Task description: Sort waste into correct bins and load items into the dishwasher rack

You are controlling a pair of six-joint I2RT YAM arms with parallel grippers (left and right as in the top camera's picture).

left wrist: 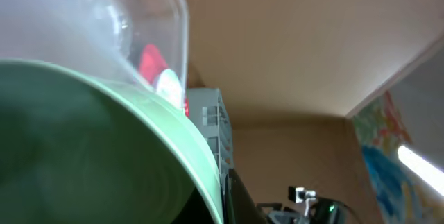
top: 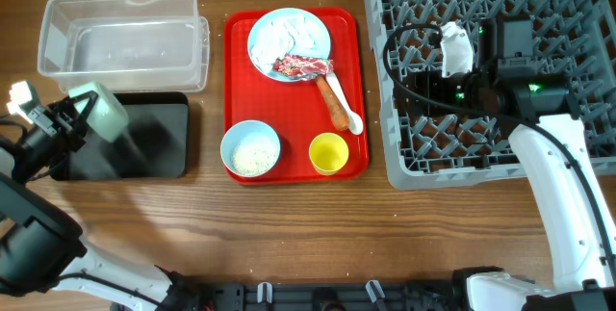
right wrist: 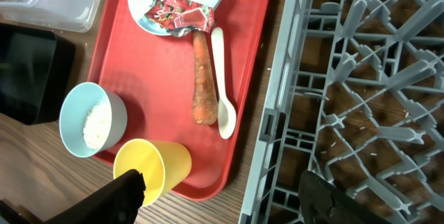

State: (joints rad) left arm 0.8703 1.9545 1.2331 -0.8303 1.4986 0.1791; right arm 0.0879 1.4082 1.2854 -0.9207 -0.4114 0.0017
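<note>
My left gripper is going to set the pale green bowl down on the red tray (top: 252, 92) just behind the bowl of rice.
My left gripper (top: 69, 126) is shut on a pale green bowl (top: 101, 111), tilted over the black tray (top: 159, 142); the bowl (left wrist: 83, 148) fills the lower left of the left wrist view. The clear tub (top: 58, 22) stands behind. On the red tray (top: 294, 99) are a blue plate (top: 258, 49) with the white tissue (top: 294, 28) and red wrapper (top: 300, 65), the carrot (top: 334, 102), white spoon (top: 352, 118), a bowl of rice (top: 250, 147) and the yellow cup (top: 328, 152). My right gripper (right wrist: 225, 196) is open over the left edge of the grey rack (top: 568, 12).
The rack holds nothing but a few rice grains on the table under it (right wrist: 374, 85). Bare wooden table lies along the front. The right arm's cable loops over the rack's left part (top: 395, 46).
</note>
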